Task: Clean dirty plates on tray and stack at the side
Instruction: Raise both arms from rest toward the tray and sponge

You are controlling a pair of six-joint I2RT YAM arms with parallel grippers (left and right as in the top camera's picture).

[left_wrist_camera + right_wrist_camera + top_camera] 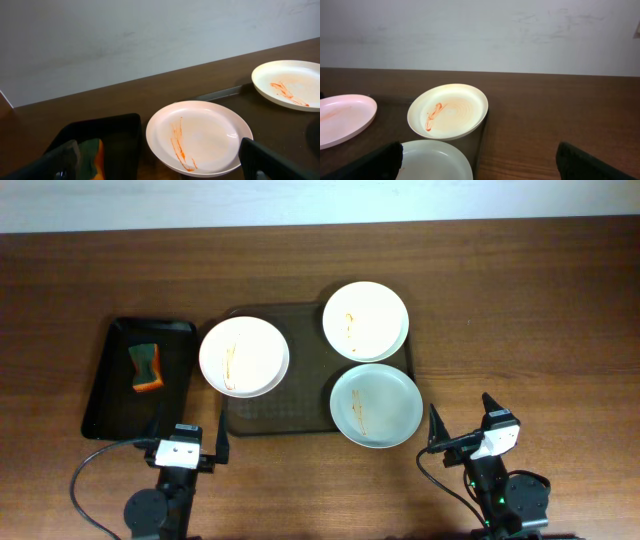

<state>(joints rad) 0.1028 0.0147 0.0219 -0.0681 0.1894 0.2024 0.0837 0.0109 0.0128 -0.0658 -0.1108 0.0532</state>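
Next, I should move my left gripper over to the sponge in the black tray and close it on the sponge's green part [145, 362] [89, 156], so that I can wipe the plates.
Three dirty plates with orange-brown smears lie on the dark brown tray [285, 402]: one at the left edge [244, 357], one at the back right [365, 320], one pale mint at the front right [375, 405]. My left gripper [199, 442] is open and empty at the table's front, below the left plate [199, 137]. My right gripper [462, 423] is open and empty, to the right of the mint plate [435, 160]. The back plate shows in the right wrist view [448, 111] and in the left wrist view [289, 84].
A narrow glossy black tray [115, 385] stands at the left, holding a green and orange sponge [146, 367], also in the left wrist view [92, 152]. Bare wooden table lies right of the brown tray [530, 330]. A pale wall runs along the back.
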